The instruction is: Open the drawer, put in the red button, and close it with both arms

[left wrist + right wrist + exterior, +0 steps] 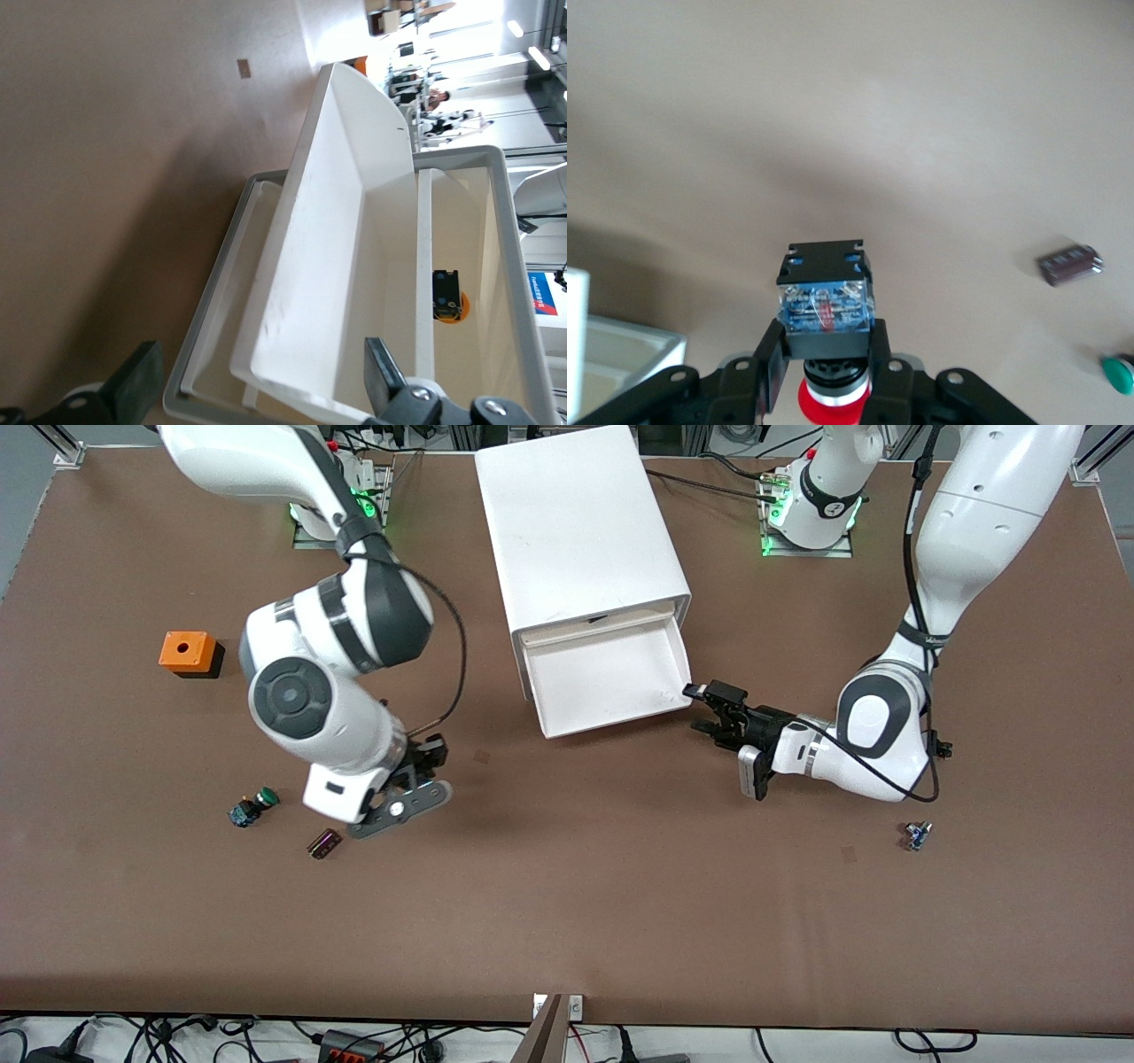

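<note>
I should set the red button around the middle of the open drawer's tray (pixel 606 687) with my right gripper. The red button is still held over the table.
The drawer (pixel 611 677) is pulled out of the white cabinet (pixel 576 522) and its tray looks empty. My left gripper (pixel 705 708) is open, just beside the drawer's front corner toward the left arm's end. In the left wrist view the drawer (pixel 354 230) takes up the middle, with bare table at left and the gripper (pixel 257 381) open and holding nothing. My right gripper (pixel 427 760) is over the table between the green button and the drawer. In the right wrist view it (pixel 826 359) is shut on the red button (pixel 831 400), blue base pointing outward. The button is hidden in the front view.
A green-capped button (pixel 252 807) and a small dark part (pixel 324 843) lie near the right gripper; both show in the right wrist view, the button (pixel 1121 373) and the part (pixel 1070 264). An orange box (pixel 188 653) stands toward the right arm's end. A small blue part (pixel 918 834) lies near the left arm.
</note>
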Tool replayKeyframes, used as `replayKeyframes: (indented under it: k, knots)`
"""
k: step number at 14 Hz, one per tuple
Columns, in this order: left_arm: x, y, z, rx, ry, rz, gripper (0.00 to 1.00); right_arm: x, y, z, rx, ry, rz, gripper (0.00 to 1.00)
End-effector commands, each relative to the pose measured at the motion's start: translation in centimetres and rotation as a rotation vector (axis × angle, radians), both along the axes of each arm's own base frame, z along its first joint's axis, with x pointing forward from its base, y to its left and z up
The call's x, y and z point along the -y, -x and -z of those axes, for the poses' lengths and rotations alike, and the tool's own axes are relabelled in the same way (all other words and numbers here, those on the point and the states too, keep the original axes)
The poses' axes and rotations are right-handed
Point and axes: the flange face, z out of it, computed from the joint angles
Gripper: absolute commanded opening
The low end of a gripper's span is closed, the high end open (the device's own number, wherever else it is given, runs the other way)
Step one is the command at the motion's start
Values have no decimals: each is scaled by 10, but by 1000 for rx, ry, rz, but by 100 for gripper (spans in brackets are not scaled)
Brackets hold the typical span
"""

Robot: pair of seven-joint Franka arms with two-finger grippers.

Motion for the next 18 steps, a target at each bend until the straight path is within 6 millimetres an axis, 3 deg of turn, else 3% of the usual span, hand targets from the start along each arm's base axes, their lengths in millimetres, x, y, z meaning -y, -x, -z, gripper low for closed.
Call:
replayKeyframes:
  k: [1,3,5,9,14,18]
  knots:
    - [-10,-7,-62,-50,-187,13,100,-59,32,-21,23,-14,8,0]
    - [-19,-16,-97,-64,-335,13,100,-109,60,-31,53,-34,39,0]
    - [-28,-28,-131,-76,-480,19,100,-142,81,-36,73,-45,51,0]
    - [-40,-41,-176,-29,-775,9,100,-193,119,-8,47,-27,58,0]
    - [-65,-60,-191,86,-953,17,100,-241,162,36,3,11,157,0]
    - [-80,-85,-180,91,-941,-28,100,-253,166,59,4,0,217,0]
